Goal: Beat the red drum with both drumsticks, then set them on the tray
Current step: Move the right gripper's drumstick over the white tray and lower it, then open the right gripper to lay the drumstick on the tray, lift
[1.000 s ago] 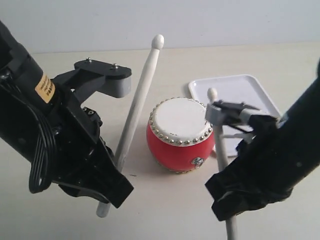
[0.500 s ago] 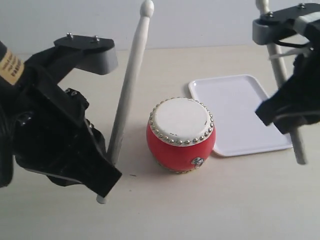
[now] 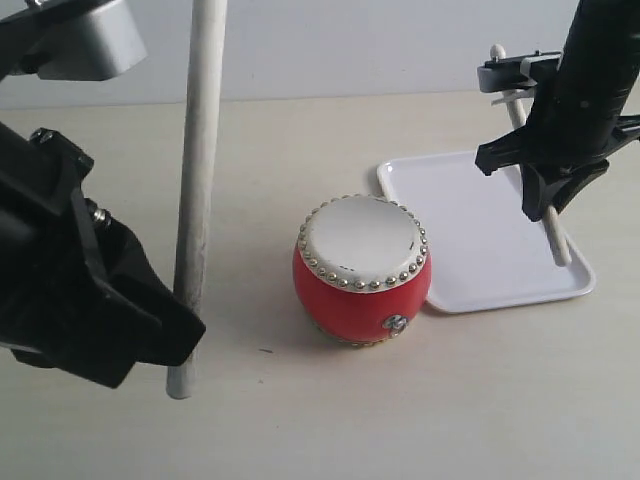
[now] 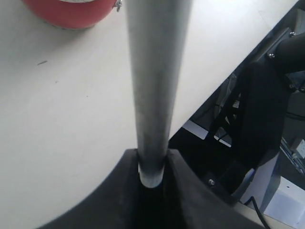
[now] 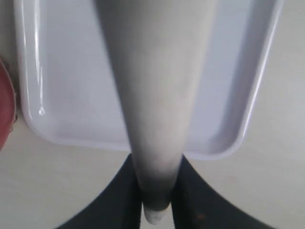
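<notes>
My right gripper needs to lay the drumstick, which is tilted above the white tray now, down, setting it lengthwise in the white tray's half farther from the red drum [image 3: 508, 226].
The red drum [image 3: 362, 270] with its white studded skin stands mid-table; its red edge shows in the left wrist view [image 4: 66, 12] and the right wrist view [image 5: 4, 107]. My left gripper [image 3: 175, 325] is shut on one drumstick [image 3: 198, 190], held upright left of the drum and seen close up as a drumstick [image 4: 155, 81] between the jaws. My right gripper [image 3: 545, 200] is shut on the other drumstick [image 3: 557, 240], tilted above the white tray [image 3: 470, 220]. That drumstick [image 5: 157, 95] fills the right wrist view over the tray [image 5: 62, 71].
The pale table [image 3: 420, 420] runs around drum and tray, and its front edge [image 4: 209, 95] drops to dark robot hardware. A grey bracket [image 3: 80, 40] of the left arm sits high at the left.
The left arm has lifted, turning its drumstick from leaning to upright. The right arm swung up away from the drum, then came down over the tray with its drumstick.
</notes>
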